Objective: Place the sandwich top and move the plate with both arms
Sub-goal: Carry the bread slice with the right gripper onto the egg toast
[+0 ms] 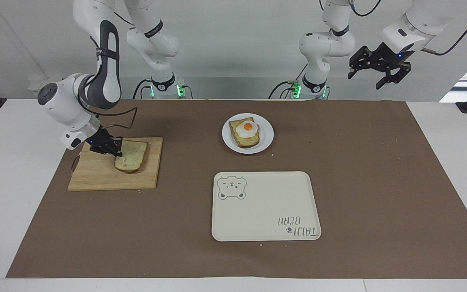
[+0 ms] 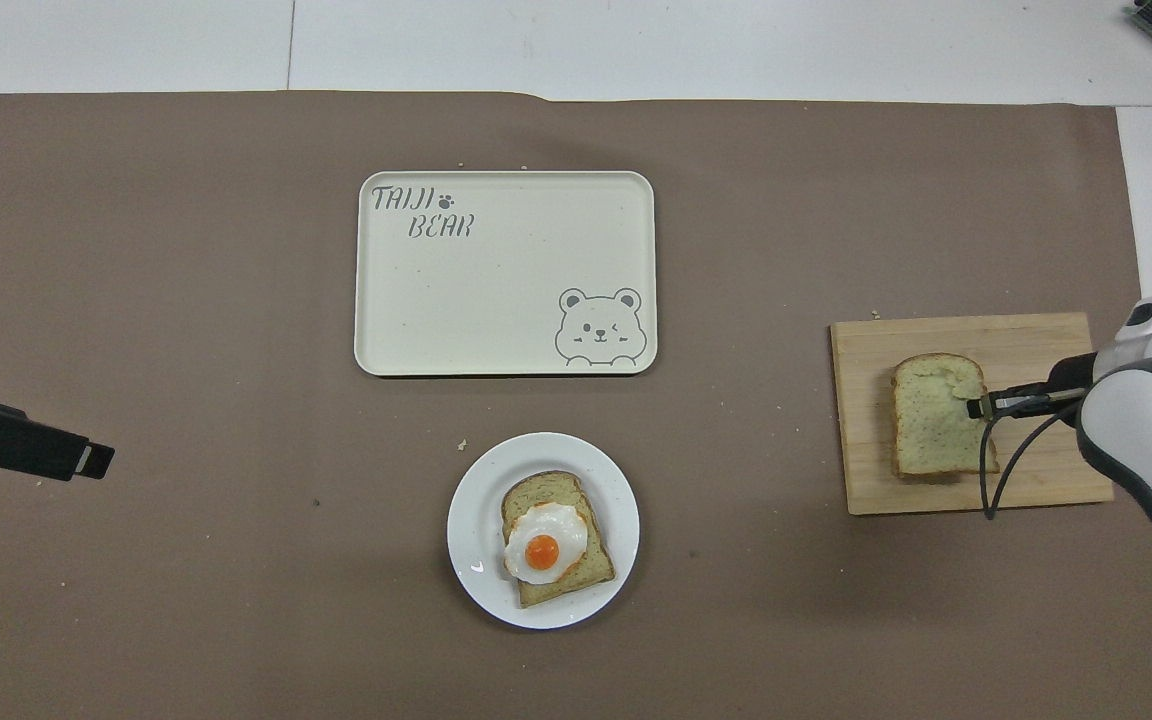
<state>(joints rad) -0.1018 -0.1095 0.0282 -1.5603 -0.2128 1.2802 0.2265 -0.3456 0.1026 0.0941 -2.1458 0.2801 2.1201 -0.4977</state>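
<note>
The robot's right gripper will release the sandwich top on the fried egg (image 2: 554, 536) that lies on the white plate's bread slice.
The sandwich top (image 1: 133, 157) (image 2: 928, 432) is on the wooden cutting board (image 1: 95, 175) (image 2: 1026, 340), its edge toward the right arm's end lifted. My right gripper (image 1: 114, 149) (image 2: 982, 405) is shut on that edge. The white plate (image 1: 266, 136) (image 2: 471, 525) stands mid-table near the robots and bears a bread slice with a fried egg (image 1: 247, 129) (image 2: 542, 545). My left gripper (image 1: 366, 78) (image 2: 76, 460) is open and empty, high in the air over the left arm's end of the table.
A cream tray with a bear drawing (image 1: 266, 207) (image 2: 506, 280) lies farther from the robots than the plate. A brown mat (image 1: 379, 170) covers most of the table. Crumbs are scattered on it.
</note>
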